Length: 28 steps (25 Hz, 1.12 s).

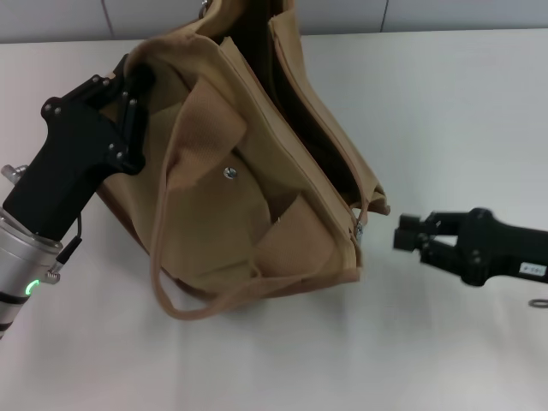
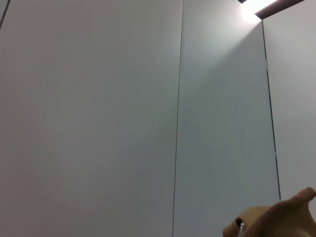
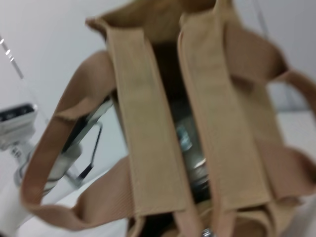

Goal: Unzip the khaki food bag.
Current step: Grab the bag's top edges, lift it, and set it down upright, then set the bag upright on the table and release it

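The khaki food bag tilts from my left gripper, zipper parted; next my right gripper grabs the zipper's near end (image 1: 360, 223) and turns the bag upright.
The khaki food bag (image 1: 257, 171) leans tilted on the white table (image 1: 445, 111), with its front pocket and silver snap (image 1: 230, 173) facing up. Its top zipper stands parted, a dark gap (image 1: 317, 111) running down to the silver pull (image 1: 360, 226) at the near end. My left gripper (image 1: 128, 86) is shut on the bag's far-left top corner. My right gripper (image 1: 399, 235) hovers just right of the pull, apart from it, nearly shut and holding nothing. The right wrist view looks down the parted zipper (image 3: 185, 133) between two tan strips. A tan corner (image 2: 281, 219) shows in the left wrist view.
One wide handle (image 1: 171, 291) loops out onto the table at the bag's near-left side. A small dark ring (image 1: 539, 302) at the right edge of the head view is part of my right arm. A pale panelled wall (image 2: 148, 108) stands behind.
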{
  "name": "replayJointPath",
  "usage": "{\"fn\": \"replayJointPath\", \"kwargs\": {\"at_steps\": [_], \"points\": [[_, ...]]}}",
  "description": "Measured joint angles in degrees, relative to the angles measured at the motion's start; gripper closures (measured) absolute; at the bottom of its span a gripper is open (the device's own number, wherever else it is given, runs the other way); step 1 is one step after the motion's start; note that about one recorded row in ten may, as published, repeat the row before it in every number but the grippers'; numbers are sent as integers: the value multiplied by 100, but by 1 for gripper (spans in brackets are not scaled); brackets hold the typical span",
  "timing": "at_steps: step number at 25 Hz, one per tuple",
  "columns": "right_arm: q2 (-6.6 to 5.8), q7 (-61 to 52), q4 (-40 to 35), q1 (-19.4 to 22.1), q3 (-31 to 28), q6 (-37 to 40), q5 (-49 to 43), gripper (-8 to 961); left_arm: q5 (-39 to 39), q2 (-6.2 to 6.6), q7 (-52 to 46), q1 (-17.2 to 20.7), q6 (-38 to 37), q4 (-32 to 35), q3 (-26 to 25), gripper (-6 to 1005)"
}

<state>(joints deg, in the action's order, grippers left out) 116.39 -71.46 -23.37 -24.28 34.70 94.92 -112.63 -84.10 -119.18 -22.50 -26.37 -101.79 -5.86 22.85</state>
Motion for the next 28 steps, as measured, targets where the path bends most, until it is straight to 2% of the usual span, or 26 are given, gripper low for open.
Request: {"fn": "replayJointPath", "kwargs": {"at_steps": [5, 10, 12, 15, 21, 28], "points": [[93, 779, 110, 173, -696, -141, 5, 778, -1, 0, 0, -1, 44, 6, -9, 899], [281, 1636, 412, 167, -936, -565, 35, 570, -1, 0, 0, -49, 103, -2, -16, 898], [286, 2170, 844, 49, -942, -796, 84, 506, -1, 0, 0, -60, 110, -9, -21, 897], [287, 2421, 1047, -43, -943, -918, 106, 411, -1, 0, 0, -61, 113, -11, -28, 896], [297, 3025, 1477, -166, -947, -1007, 508, 504, -1, 0, 0, -63, 116, -12, -28, 894], [310, 3154, 1584, -215, -948, -1163, 659, 643, -1, 0, 0, -70, 125, -12, -26, 892]]}}
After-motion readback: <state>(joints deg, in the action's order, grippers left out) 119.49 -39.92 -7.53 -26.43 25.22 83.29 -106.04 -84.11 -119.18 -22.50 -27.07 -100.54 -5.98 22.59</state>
